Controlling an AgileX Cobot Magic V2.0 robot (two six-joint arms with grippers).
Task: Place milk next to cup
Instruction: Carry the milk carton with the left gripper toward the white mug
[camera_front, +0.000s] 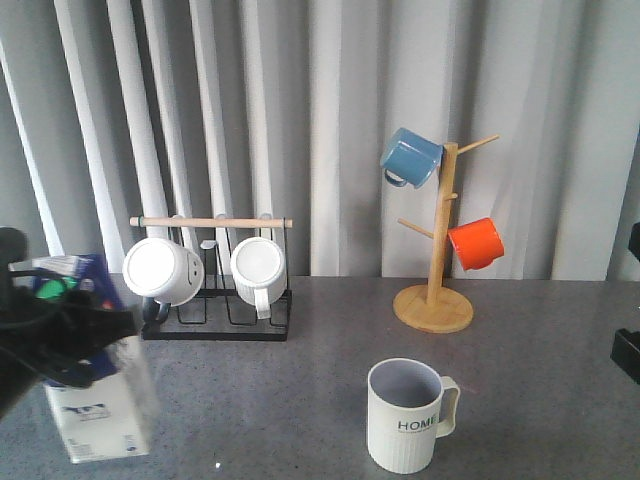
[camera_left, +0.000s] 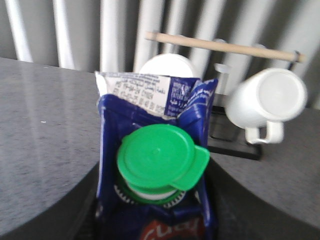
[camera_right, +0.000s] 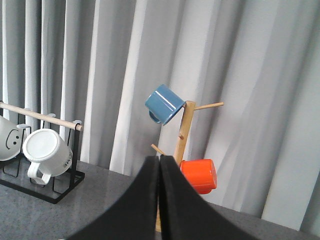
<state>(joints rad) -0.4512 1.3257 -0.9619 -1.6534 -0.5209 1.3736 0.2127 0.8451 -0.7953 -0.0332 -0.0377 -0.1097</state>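
My left gripper needs to set the milk down on the table (camera_front: 318, 461) next to the cup, opposite the cup's handle.
The milk (camera_front: 98, 412), a blue-and-white carton with a green cap (camera_left: 156, 162), stands at the table's front left. My left gripper (camera_front: 85, 340) is shut on its upper part, with a dark finger (camera_left: 75, 212) against each side of the carton. Whether its base touches the table I cannot tell. The cup (camera_front: 404, 416), a cream ribbed mug marked "HOME", stands upright near the front middle, far to the right of the milk. My right gripper (camera_right: 160, 165) is shut on nothing, up off the table at the right.
A black wire rack (camera_front: 215, 325) with a wooden rod holds two white mugs (camera_front: 163, 270) on their sides behind the milk. A wooden mug tree (camera_front: 433, 300) at the back right carries a blue mug (camera_front: 410, 157) and an orange mug (camera_front: 476, 243).
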